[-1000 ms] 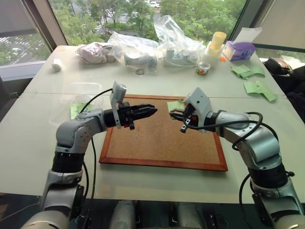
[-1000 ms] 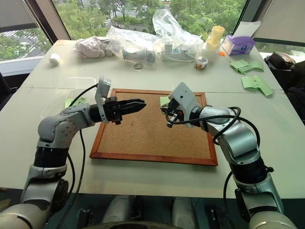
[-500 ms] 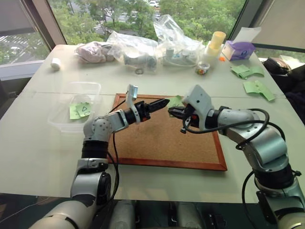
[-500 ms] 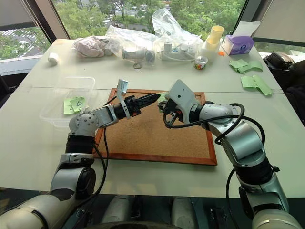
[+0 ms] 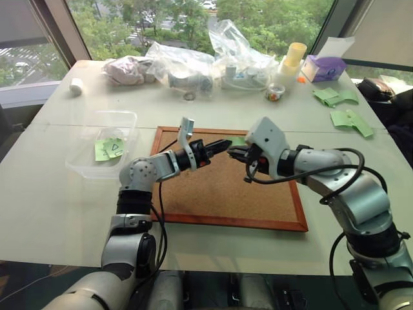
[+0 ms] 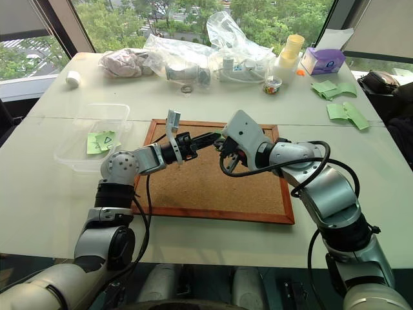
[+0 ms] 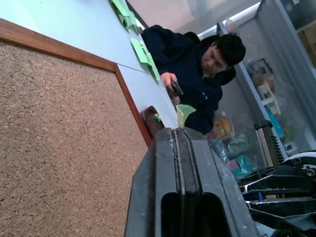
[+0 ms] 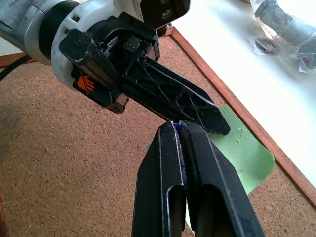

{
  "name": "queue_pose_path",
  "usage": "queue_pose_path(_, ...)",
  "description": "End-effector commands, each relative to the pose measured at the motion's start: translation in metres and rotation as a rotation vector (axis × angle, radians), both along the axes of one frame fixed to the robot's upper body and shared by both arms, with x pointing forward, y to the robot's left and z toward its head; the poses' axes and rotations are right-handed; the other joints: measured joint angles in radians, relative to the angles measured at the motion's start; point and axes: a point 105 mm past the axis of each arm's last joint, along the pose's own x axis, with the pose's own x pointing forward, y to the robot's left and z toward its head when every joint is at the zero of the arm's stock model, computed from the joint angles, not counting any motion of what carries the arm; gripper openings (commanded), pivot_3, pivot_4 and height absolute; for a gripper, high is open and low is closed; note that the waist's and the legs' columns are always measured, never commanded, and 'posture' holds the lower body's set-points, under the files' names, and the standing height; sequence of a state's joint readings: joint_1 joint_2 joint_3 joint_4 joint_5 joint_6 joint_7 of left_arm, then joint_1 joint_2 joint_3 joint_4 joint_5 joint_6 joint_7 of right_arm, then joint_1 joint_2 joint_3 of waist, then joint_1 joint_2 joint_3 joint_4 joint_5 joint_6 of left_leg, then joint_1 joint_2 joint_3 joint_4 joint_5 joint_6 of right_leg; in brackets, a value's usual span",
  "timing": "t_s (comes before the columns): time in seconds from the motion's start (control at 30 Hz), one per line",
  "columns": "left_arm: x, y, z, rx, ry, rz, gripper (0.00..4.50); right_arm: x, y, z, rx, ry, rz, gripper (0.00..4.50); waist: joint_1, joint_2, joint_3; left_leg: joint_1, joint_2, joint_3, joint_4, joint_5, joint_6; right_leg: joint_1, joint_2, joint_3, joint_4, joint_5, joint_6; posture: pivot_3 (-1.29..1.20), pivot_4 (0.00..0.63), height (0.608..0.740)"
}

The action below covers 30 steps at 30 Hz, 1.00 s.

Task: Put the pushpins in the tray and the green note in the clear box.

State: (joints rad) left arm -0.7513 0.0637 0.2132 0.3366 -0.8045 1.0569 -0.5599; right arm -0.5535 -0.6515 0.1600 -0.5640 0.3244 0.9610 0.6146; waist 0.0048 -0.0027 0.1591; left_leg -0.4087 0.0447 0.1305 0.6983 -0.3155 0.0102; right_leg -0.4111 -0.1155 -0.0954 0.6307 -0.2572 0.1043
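I will let go of the blue pushpin with my right gripper near the middle of the tray (image 5: 312,169) just past the edge of the corkboard.
The green note (image 8: 246,148) lies at the far edge of the corkboard (image 5: 219,187), one corner lifted. My left gripper (image 5: 226,143) points level across the board and is shut on that corner; in the left wrist view the green note (image 7: 185,112) sticks up past its tip. My right gripper (image 8: 177,126) comes in from the other side, tip almost touching the left one, shut on a tiny blue pushpin (image 8: 174,126). The tray (image 7: 151,121) sits just beyond the board's edge. On the left stands the clear box (image 5: 122,115).
A triangle-marked green note (image 5: 111,149) lies inside the clear box. Plastic bags (image 5: 187,64), a cup and a purple tissue box (image 5: 326,68) line the back of the table. Green paper sheets (image 5: 348,119) lie far right. A person (image 7: 197,64) sits beyond the table.
My left gripper swung right and down to the note and its fingers went from open to shut on the note's corner. The right gripper has stayed in place, shut.
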Motion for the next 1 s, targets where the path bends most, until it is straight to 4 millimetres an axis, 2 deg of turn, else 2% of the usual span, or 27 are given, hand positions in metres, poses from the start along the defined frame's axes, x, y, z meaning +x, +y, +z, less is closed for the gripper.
queue_pose_path(0.03,0.004,0.001,0.001,0.043,-0.054,0.033,0.07,-0.004,-0.007,0.015,0.002,-0.061,-0.03,0.0,0.0,0.0,0.0,0.0,0.0,0.0,0.0,0.0,0.0,0.0,0.0,0.0,0.0,0.0,0.0,0.0,0.15,0.74)
queue_pose_path(0.1,0.006,0.003,-0.002,0.057,-0.063,0.047,0.07,-0.005,-0.019,0.021,0.036,-0.06,-0.08,0.0,0.002,0.0,0.0,0.0,0.0,0.0,0.0,0.0,0.0,0.0,0.0,0.0,0.0,0.0,0.0,0.0,0.15,0.74)
queue_pose_path(0.27,0.008,0.006,-0.002,0.069,-0.106,0.065,0.07,-0.002,-0.069,0.033,0.148,-0.045,-0.286,0.0,0.009,0.0,0.0,0.0,0.0,0.0,0.0,0.0,0.0,0.0,0.0,0.0,0.0,0.0,0.0,0.0,0.15,0.74)
queue_pose_path(0.33,0.005,0.005,0.001,0.119,-0.189,0.059,0.07,0.004,-0.102,0.03,0.179,-0.032,-0.416,0.0,0.008,0.0,0.0,0.0,0.0,0.0,0.0,0.0,0.0,0.0,0.0,0.0,0.0,0.0,0.0,0.0,0.15,0.74)
queue_pose_path(0.4,0.004,0.005,0.005,0.162,-0.287,0.063,0.07,0.008,-0.139,0.018,0.22,0.014,-0.568,0.0,0.008,0.0,0.0,0.0,0.0,0.0,0.0,0.0,0.0,0.0,0.0,0.0,0.0,0.0,0.0,0.0,0.15,0.74)
queue_pose_path(0.5,-0.001,0.004,0.016,0.173,-0.394,0.051,0.07,0.008,-0.174,-0.009,0.21,0.075,-0.688,0.0,0.008,-0.001,0.0,0.0,-0.001,0.0,0.0,0.0,0.0,0.001,0.0,0.0,0.0,0.0,0.0,0.0,0.15,0.74)
queue_pose_path(0.77,-0.011,0.007,0.043,0.248,-0.635,0.046,0.07,0.009,-0.202,-0.063,0.184,0.172,-0.753,0.0,0.0,0.0,0.0,0.001,0.0,0.0,-0.001,0.0,-0.001,0.0,0.001,0.0,0.0,0.0,0.0,0.0,0.15,0.74)
queue_pose_path(0.9,-0.009,0.013,0.044,0.272,-0.653,0.089,0.0,0.01,-0.206,-0.07,0.212,0.186,-0.758,1.19,0.003,0.0,0.0,0.001,0.0,0.0,-0.001,0.001,-0.001,0.001,0.001,0.0,0.0,0.0,0.0,0.0,0.15,0.74)
queue_pose_path(1.0,-0.01,0.018,0.043,0.288,-0.664,0.099,0.0,0.01,-0.212,-0.072,0.195,0.173,-0.777,2.79,0.005,0.0,0.0,0.001,0.0,0.0,0.0,0.001,-0.001,0.001,0.001,0.0,0.0,0.0,0.0,0.0,0.15,0.74)
